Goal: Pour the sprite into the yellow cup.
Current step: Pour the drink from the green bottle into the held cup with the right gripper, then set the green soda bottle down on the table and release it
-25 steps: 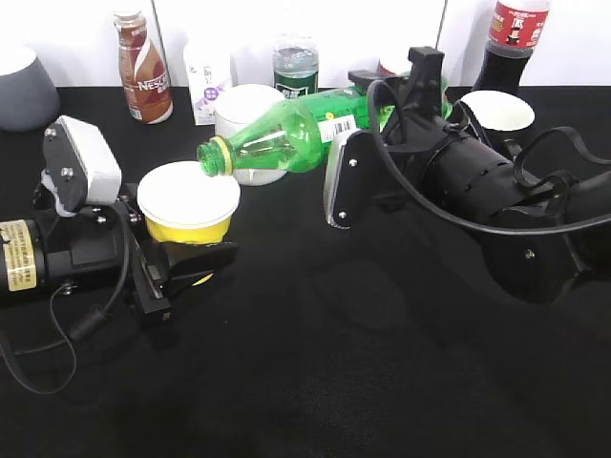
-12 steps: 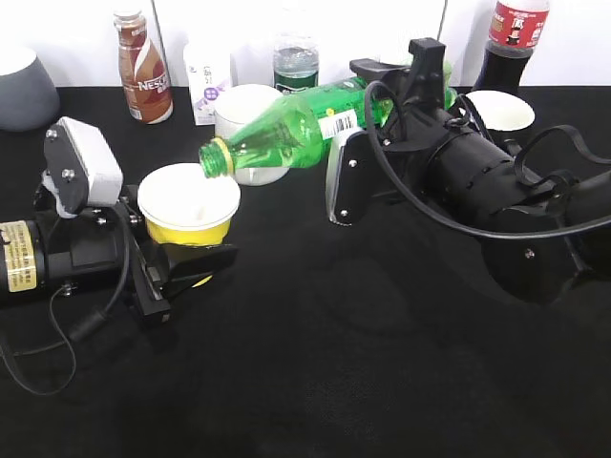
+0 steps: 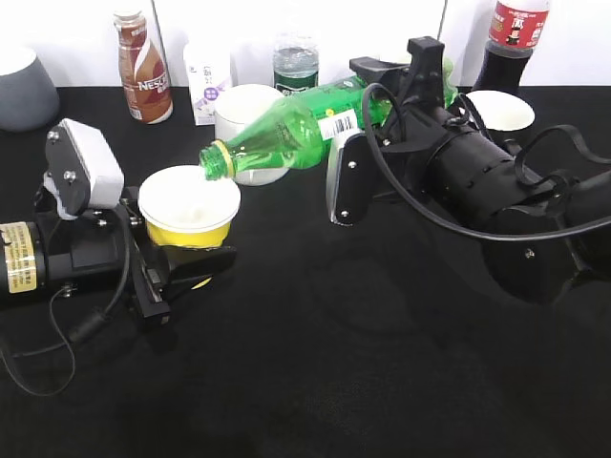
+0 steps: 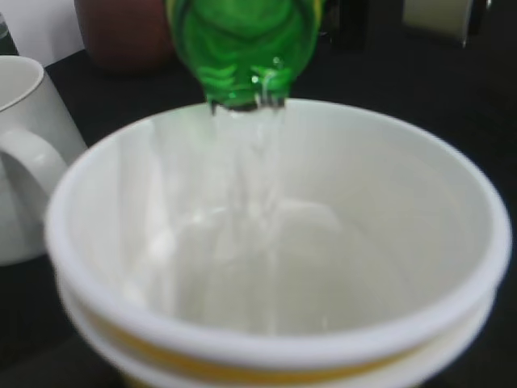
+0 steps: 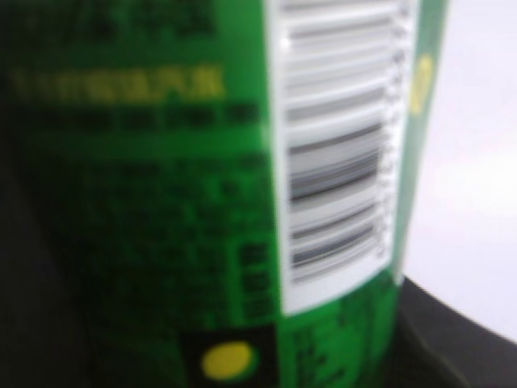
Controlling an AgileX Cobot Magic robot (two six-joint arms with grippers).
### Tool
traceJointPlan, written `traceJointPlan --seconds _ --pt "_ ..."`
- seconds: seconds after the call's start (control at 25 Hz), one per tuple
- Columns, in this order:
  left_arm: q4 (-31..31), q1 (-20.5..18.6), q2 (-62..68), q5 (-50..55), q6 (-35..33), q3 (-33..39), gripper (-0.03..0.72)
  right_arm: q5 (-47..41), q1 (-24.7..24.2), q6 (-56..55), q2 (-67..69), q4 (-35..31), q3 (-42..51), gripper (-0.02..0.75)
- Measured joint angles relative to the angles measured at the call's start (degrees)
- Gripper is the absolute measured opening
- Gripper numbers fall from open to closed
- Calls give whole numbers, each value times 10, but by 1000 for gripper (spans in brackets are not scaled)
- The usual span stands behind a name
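I should use my left gripper to set the yellow cup, now held upright under the bottle's mouth, down on the table (image 3: 74, 164) in front of the grey mug and brown Nescafe bottle.
The sprite (image 3: 296, 124) is a green bottle held almost on its side by my right gripper (image 3: 406, 91), which is shut on its labelled body; its label fills the right wrist view (image 5: 242, 194). Its open mouth (image 4: 242, 97) hangs over the far rim of the yellow cup (image 3: 189, 205), and clear liquid streams into the cup's white inside (image 4: 266, 242). My left gripper (image 3: 177, 262) is shut on the yellow cup and holds it upright at the left of the table.
A white mug (image 3: 246, 110) stands right behind the bottle's neck and shows at the left of the left wrist view (image 4: 24, 153). Along the back stand a brown Nescafe bottle (image 3: 143, 67), a white carton (image 3: 208, 81), a small clear bottle (image 3: 294, 62), a cola bottle (image 3: 511, 43) and a white cup (image 3: 496, 113).
The bottle's base has risen a little and its neck tipped further down over the cup. The cup and left arm have barely moved.
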State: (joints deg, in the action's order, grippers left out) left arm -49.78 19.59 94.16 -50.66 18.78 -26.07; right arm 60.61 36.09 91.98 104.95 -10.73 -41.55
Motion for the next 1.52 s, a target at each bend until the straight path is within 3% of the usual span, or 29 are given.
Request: traceJointPlan --seconds 0.16,0.36,0.44,0.6,0.68,0.76,0.92,1.2,1.52 --pt "0 0 0 0 0 0 456 1 0 -9 0 0 0 441" --pt "17 0 0 -19 0 0 456 1 0 -147 0 10 0 440" --pt "29 0 0 -40 0 0 456 1 0 -258 0 10 0 440" --pt "79 0 0 -48 -3 0 455 1 0 -621 0 9 0 440" --pt "144 0 0 -48 -36 0 455 0 0 -786 0 8 0 440" --pt "243 -2 0 -48 -72 0 455 -1 0 -861 0 8 0 440" --pt "363 -51 2 -65 -126 0 455 -4 0 -877 0 7 0 440" --pt "367 -158 124 -91 -130 -93 455 -4 0 -878 0 6 0 440" --pt "362 -188 267 -91 -135 -222 455 -4 0 -878 0 4 0 440"
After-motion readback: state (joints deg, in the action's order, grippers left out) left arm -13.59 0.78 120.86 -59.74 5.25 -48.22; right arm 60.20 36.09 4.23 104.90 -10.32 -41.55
